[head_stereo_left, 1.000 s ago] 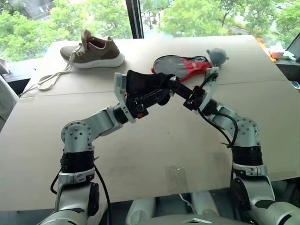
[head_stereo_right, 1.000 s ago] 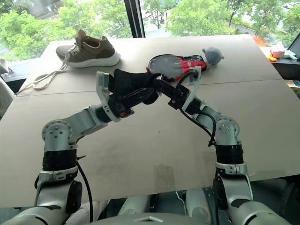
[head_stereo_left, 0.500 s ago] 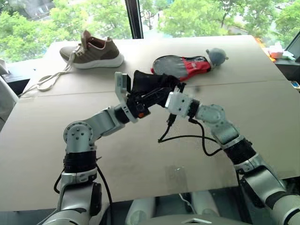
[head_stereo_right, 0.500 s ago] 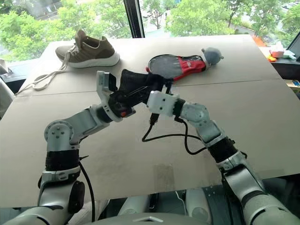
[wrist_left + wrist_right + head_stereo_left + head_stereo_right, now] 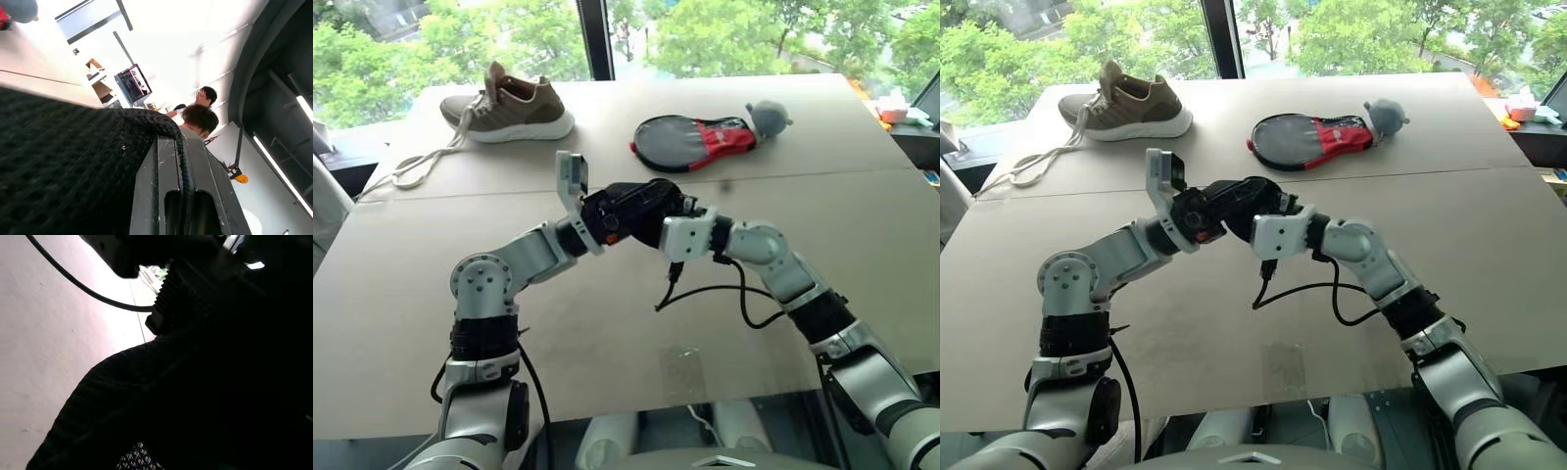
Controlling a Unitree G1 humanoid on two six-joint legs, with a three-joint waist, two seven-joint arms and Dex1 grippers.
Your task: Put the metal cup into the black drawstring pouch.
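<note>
I need to next close my right gripper on the drawstring cord (image 5: 689,205) to pull the black drawstring pouch's opening shut.
The black drawstring pouch (image 5: 641,204) hangs bunched above the middle of the table (image 5: 607,323). My left gripper (image 5: 168,147) is shut on its cord-edged rim, with the black fabric (image 5: 63,161) draped over its fingers. From the right, my right gripper (image 5: 662,217) lies level and is pushed into the pouch's side or mouth. Dark fabric (image 5: 122,406) covers it in the right wrist view. The metal cup is hidden.
A brown shoe (image 5: 509,103) with long white laces (image 5: 416,166) lies at the back left. A black-and-red paddle-shaped case (image 5: 695,137) and a grey plush ball (image 5: 767,117) lie at the back centre. A black cable (image 5: 705,289) loops under my right wrist. People (image 5: 198,115) sit beyond the table.
My right arm has dropped its elbow and rolled its wrist, so the hand now lies level against the pouch instead of reaching in from above. The pouch sits slightly lower and more bunched. The left hand held still.
</note>
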